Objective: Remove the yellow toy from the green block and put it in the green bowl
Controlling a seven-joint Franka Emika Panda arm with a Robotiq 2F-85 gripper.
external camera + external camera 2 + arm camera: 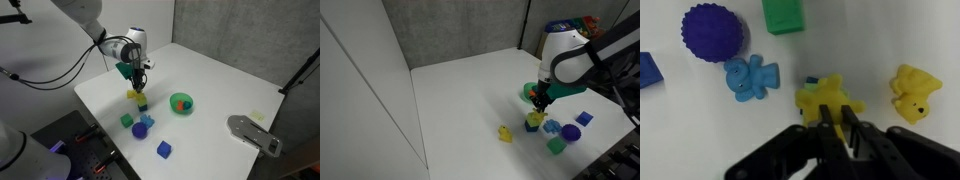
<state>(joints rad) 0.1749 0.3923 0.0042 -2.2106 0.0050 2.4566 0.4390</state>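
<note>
Next, my gripper releases the yellow toy in the green bowl [177, 98], next to the red piece toward the bowl's far rim.
The yellow toy [828, 97] lies on the green block, which it almost fully hides in the wrist view. The stack shows in both exterior views, the toy [142, 101] [534, 117] on the block [143, 107] [534, 125]. My gripper [840, 126] [140, 90] [540, 103] reaches down onto it, with its two fingers close together on the toy's near edge. The green bowl [181, 102] stands a short way off. In an exterior view the bowl [528, 91] is partly hidden behind the gripper.
Another small yellow piece [914, 92] [505, 133] [133, 95] lies beside the stack. A blue ball [712, 32] [141, 129], a teal cube [783, 14] [126, 120], a light blue figure [750, 78] and a blue cube [164, 149] lie nearby. A grey object [254, 133] lies near the table edge.
</note>
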